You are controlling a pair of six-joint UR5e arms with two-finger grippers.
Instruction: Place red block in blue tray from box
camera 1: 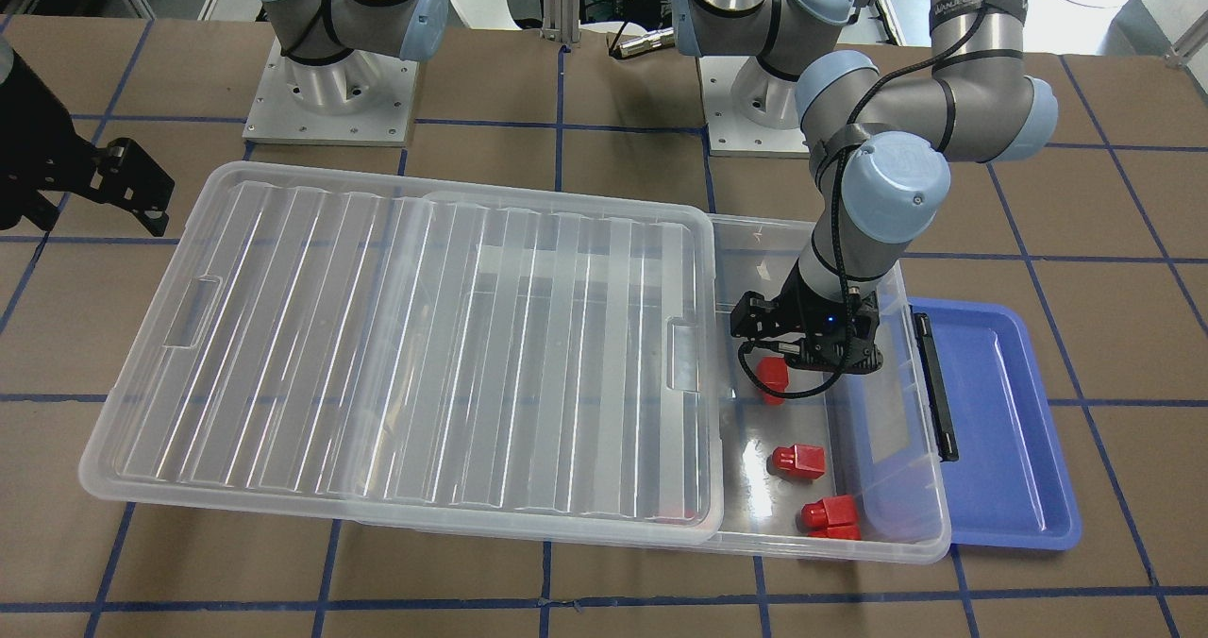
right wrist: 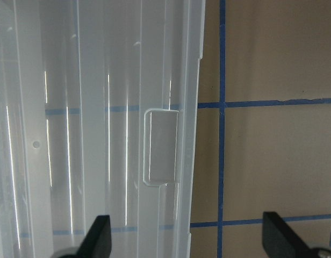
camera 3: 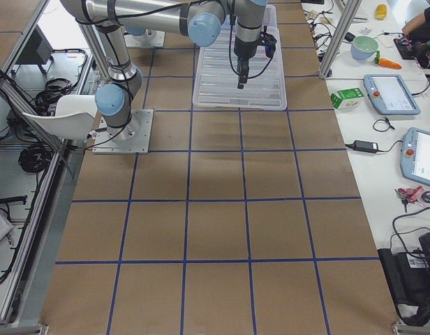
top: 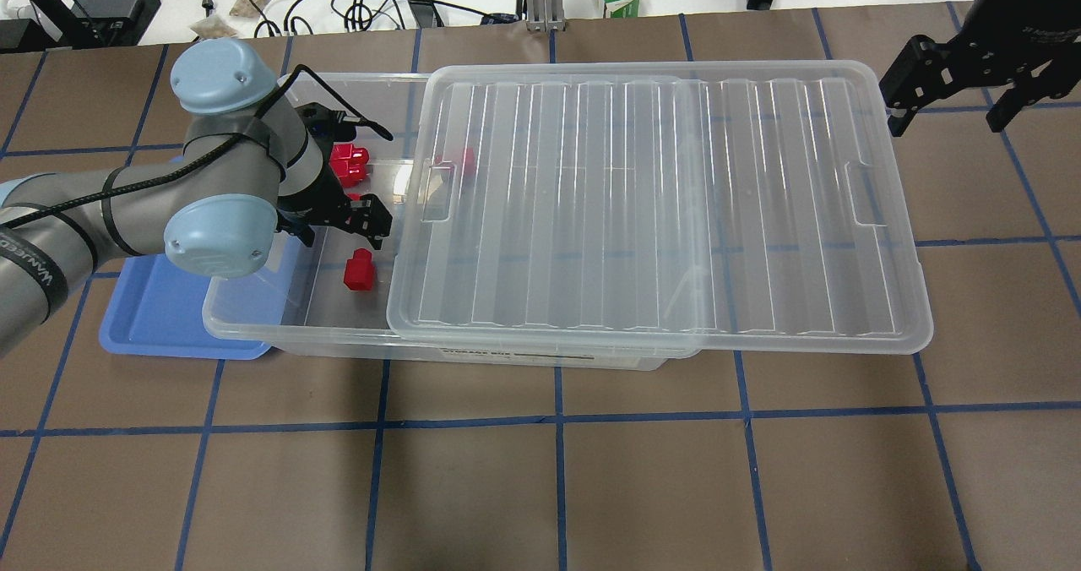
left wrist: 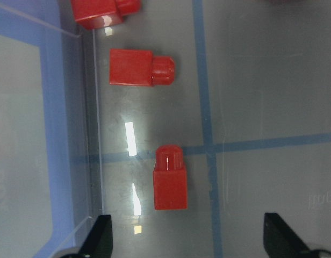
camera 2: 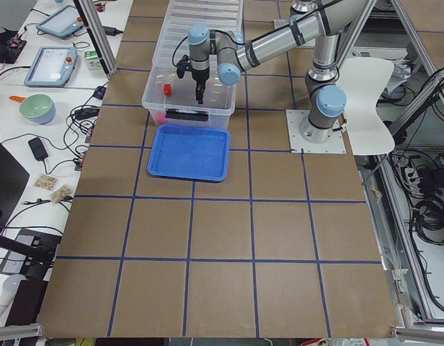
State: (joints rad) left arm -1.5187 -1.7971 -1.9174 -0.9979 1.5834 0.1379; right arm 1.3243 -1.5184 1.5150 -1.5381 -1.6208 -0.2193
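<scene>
My left gripper is going to close on the square body (camera 1: 772,373) (left wrist: 170,190) of the red block nearest the arm bases, just behind that block's round knob.
The clear box (camera 1: 849,551) lies across the table with its ribbed lid (camera 1: 425,336) slid aside, so one end is uncovered. Three red blocks lie in that end: one (left wrist: 171,180), a second (left wrist: 141,67) and a third (left wrist: 101,11) by the wall. My left gripper (left wrist: 189,242) is open and empty. It hangs well above the box floor, with the nearest red block (camera 1: 772,377) some way below its spread fingertips. The blue tray (camera 1: 1000,411) lies outside the box's latch end and holds no blocks. My right gripper (right wrist: 187,242) is open and empty over the lid's far edge.
A fourth red block (top: 460,159) shows through the lid. The box wall (left wrist: 93,161) stands between the blocks and the blue tray (left wrist: 26,134). A black latch (camera 1: 934,383) sits on that end. Both arm bases (camera 1: 330,100) stand behind the box.
</scene>
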